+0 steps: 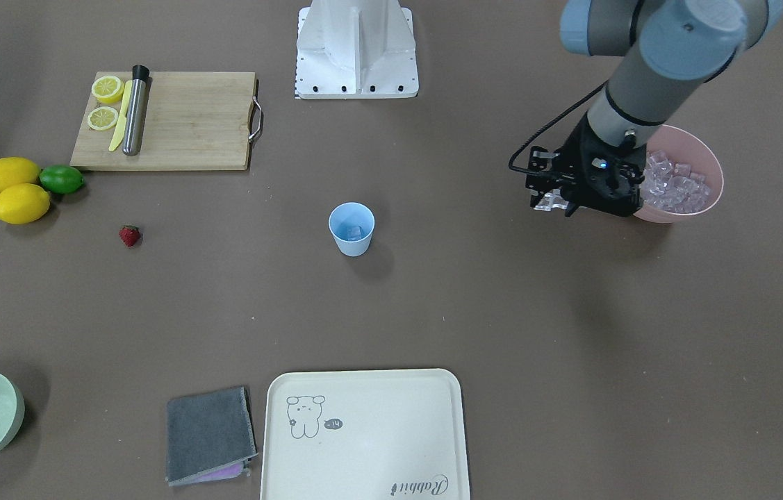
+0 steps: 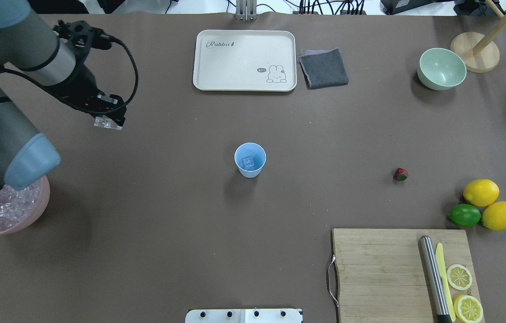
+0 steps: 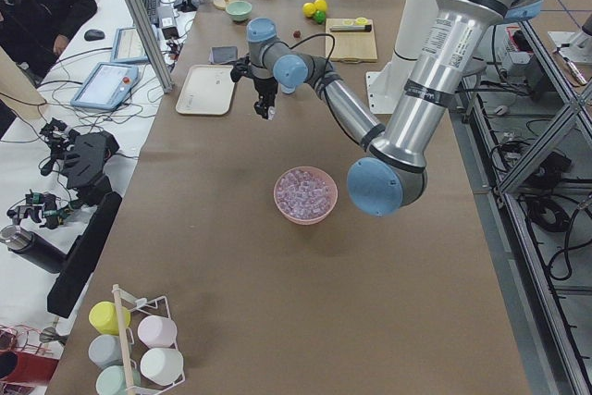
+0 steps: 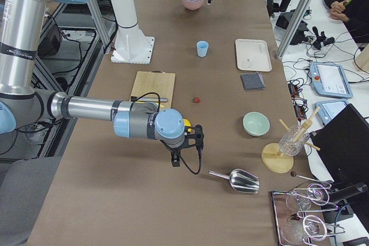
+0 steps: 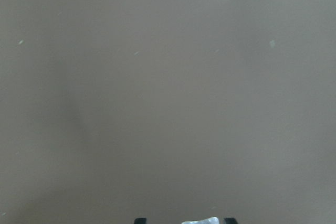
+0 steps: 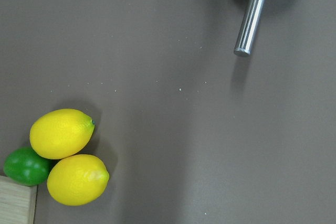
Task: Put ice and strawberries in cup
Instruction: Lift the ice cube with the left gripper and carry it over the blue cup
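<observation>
Next, I let go of the clear ice cube in my left gripper inside the light blue cup (image 1: 351, 228), so it joins the ice cube in there. The clear cube is still above bare table.
The light blue cup (image 2: 250, 161) stands upright mid-table, also in the front view (image 1: 351, 232), with one ice cube (image 2: 248, 162) inside. My left gripper (image 2: 109, 122) is shut on a clear ice cube (image 1: 549, 201) and holds it above bare table, left of the cup and beyond the pink bowl (image 2: 44, 202). That cube shows between the fingertips in the left wrist view (image 5: 199, 221). The bowl holds many ice cubes (image 1: 676, 187). The strawberry (image 2: 400, 174) lies on the table right of the cup. My right gripper (image 4: 176, 156) shows only in the right side view; I cannot tell its state.
A cutting board (image 2: 378, 269) with lemon slices, a knife and a steel muddler is at the near right. Two lemons (image 2: 481, 192) and a lime (image 2: 464, 215) lie beside it. A cream tray (image 2: 235, 63), grey cloth (image 2: 323, 68) and green bowl (image 2: 441, 68) sit far. A steel scoop (image 6: 252, 17) lies right.
</observation>
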You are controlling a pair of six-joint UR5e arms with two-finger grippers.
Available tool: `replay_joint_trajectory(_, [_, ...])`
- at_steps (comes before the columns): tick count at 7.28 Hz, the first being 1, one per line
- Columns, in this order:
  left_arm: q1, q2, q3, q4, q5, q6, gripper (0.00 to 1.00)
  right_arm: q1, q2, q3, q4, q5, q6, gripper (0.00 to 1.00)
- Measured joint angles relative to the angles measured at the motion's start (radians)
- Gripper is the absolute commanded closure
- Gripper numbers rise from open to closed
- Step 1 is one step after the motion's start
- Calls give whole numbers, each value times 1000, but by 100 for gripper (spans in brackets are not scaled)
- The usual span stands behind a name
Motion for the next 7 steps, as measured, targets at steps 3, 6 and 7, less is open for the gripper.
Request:
replay_joint_trajectory(3, [123,-233,146,9,131,-173,100,-1,8,-4,0,-6,0,0])
replay_joint_trajectory(6, [198,-381,310,-29,209,-270,100,-1,6,-5,-2,-1,-1,0])
replay_joint_trajectory(7, [228,-402,354,-71,244,-303,100,-1,5,-6,-2,0,-1,0])
